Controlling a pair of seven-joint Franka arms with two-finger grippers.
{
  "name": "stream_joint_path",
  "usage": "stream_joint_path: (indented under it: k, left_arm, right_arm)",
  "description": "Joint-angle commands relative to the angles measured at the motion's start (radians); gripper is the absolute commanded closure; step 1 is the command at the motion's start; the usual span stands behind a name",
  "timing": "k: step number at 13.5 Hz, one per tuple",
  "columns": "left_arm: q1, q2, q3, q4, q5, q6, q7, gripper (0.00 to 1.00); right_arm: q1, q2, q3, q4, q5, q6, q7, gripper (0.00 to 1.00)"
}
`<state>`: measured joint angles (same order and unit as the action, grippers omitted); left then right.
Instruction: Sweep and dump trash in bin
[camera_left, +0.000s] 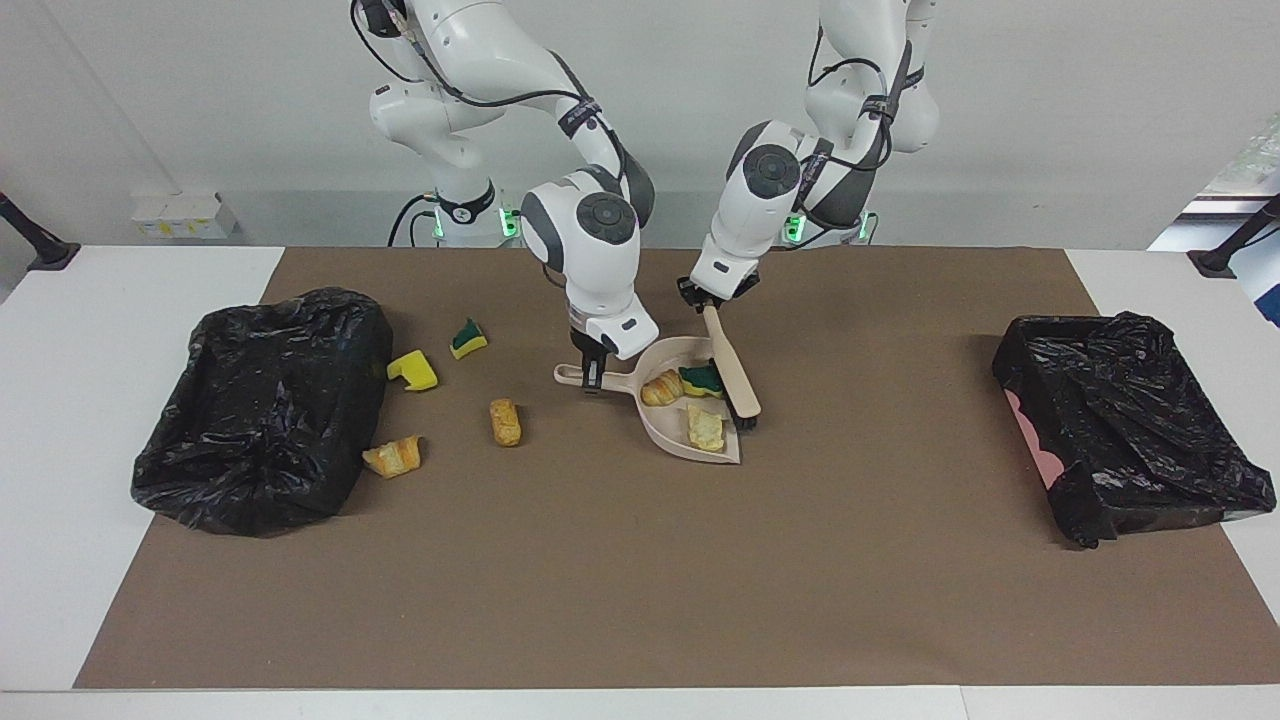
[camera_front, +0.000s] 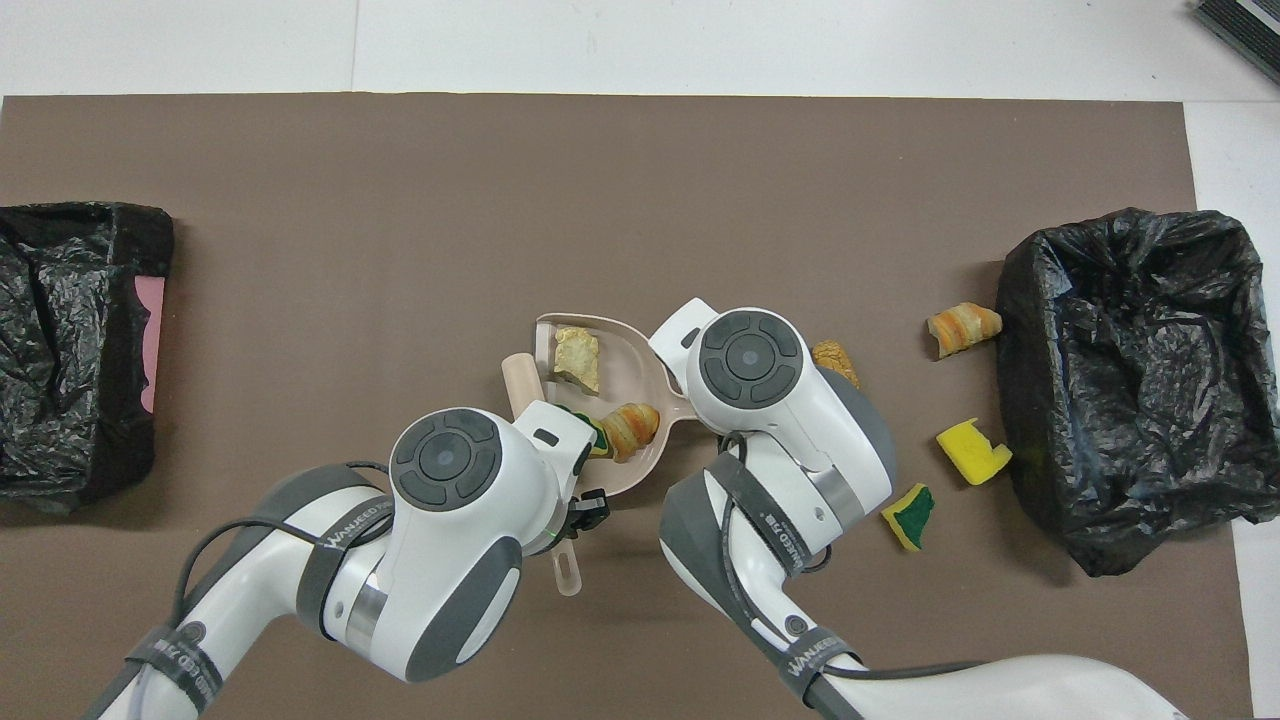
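My left gripper is to let go of the beige brush next. It will set it on the brown mat (camera_front: 565, 602) between my two arms, nearer me than the dustpan.
The beige dustpan (camera_left: 668, 427) lies on the brown mat at mid-table. It holds three scraps: a tan croissant-like chunk (camera_left: 660, 388), a green sponge piece (camera_left: 701, 380) and a pale bread chunk (camera_left: 705, 428). My right gripper (camera_left: 595, 378) is shut on the dustpan's handle. My left gripper (camera_left: 713, 298) is shut on the handle of the beige brush (camera_left: 735, 375), whose black bristles rest at the pan's edge. Several more scraps lie on the mat toward the right arm's end: a yellow sponge (camera_left: 413, 370), a green-and-yellow sponge (camera_left: 467, 340), a bread chunk (camera_left: 505, 422) and a croissant piece (camera_left: 393, 456).
A bin lined with a black bag (camera_left: 265, 405) stands at the right arm's end, close to the loose scraps. A second black-lined bin (camera_left: 1130, 430) with pink showing stands at the left arm's end. The brown mat (camera_left: 640, 580) covers most of the table.
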<state>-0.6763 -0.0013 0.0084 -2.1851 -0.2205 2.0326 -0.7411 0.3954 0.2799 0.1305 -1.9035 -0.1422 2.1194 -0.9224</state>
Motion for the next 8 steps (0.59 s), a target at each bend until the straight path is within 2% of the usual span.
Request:
stream_joint_path:
  k: [1,4,7,8]
  left_arm:
    - [0.017,-0.034,0.002,0.015,0.059,-0.124,0.031,1.0]
    - [0.024,-0.058,0.001,0.004,0.111,-0.19,0.068,1.0]
    - [0.011,-0.081,-0.004,-0.014,0.124,-0.18,0.077,1.0]
    - [-0.003,-0.112,-0.01,-0.062,0.124,-0.161,0.071,1.0]
  right_arm:
    - [-0.032,-0.011,0.009,-0.002,-0.016,-0.015,-0.047,1.0]
    - [-0.061,-0.027,0.009,0.014,-0.004,-0.015,-0.068,1.0]
    - [-0.108,-0.044,0.009,0.047,-0.002,-0.057,-0.121,1.0]
    - [-0.128,-0.044,0.011,0.07,0.003,-0.085,-0.15,1.0]
